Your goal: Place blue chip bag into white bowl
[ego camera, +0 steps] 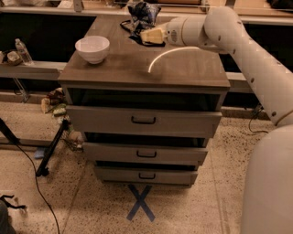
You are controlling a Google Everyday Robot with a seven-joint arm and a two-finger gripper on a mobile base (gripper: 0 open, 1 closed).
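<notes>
Next, I drop the blue chip bag, still above the cabinet top's back, in the opening of the white bowl (90, 43) on the cabinet top.
The blue chip bag (143, 13) is dark, glossy and wrinkly, and hangs above the back of the cabinet top (183, 68). My gripper (151, 35) reaches in from the right and is shut on the bag's lower edge, holding it up off the surface. The white bowl (92, 48) stands upright and empty near the top's left front corner. It is well to the left of the gripper and nearer the front.
The cabinet has three partly open drawers (143, 120). A water bottle (22, 50) stands on a low shelf at left. Cables and a stand leg (51, 148) lie on the floor.
</notes>
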